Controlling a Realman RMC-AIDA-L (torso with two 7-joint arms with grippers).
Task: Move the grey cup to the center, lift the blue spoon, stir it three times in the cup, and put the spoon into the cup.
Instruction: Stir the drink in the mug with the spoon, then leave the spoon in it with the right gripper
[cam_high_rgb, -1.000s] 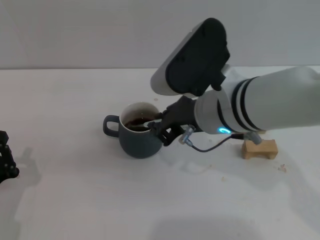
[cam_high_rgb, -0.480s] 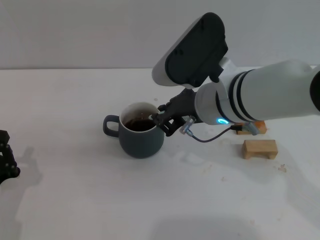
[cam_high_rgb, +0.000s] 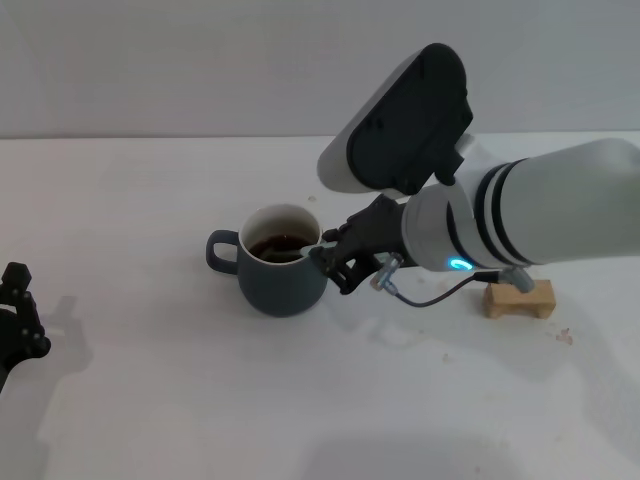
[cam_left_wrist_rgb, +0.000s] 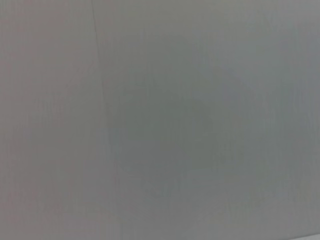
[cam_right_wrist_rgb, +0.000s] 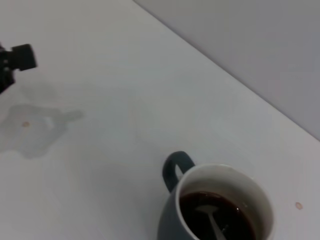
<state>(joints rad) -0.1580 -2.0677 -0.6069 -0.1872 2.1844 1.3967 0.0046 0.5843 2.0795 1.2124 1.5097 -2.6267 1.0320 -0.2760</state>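
The robot's right gripper needs to release the blue spoon against the grey cup's rim (cam_high_rgb: 313, 246) opposite its handle, with the spoon's bowl in the liquid.
The grey cup (cam_high_rgb: 280, 285) stands upright on the white table, handle toward my left, with dark brown liquid inside. My right gripper (cam_high_rgb: 332, 258) sits just beyond the cup's right rim, shut on the pale handle of the spoon (cam_high_rgb: 309, 246), which slants over the rim into the cup. In the right wrist view the spoon (cam_right_wrist_rgb: 212, 219) has its silver bowl and neck dipped in the liquid of the grey cup (cam_right_wrist_rgb: 210, 180). My left gripper (cam_high_rgb: 18, 318) is parked at the table's far left; it also shows in the right wrist view as the left gripper (cam_right_wrist_rgb: 17, 59).
A small wooden block (cam_high_rgb: 520, 298) lies on the table to the right of the cup, under my right forearm. The white table (cam_high_rgb: 200, 400) stretches to a grey wall behind. The left wrist view holds only a plain grey surface.
My right gripper has shifted slightly right and down beside the cup, moving the spoon within the liquid. The left gripper has edged a little inward.
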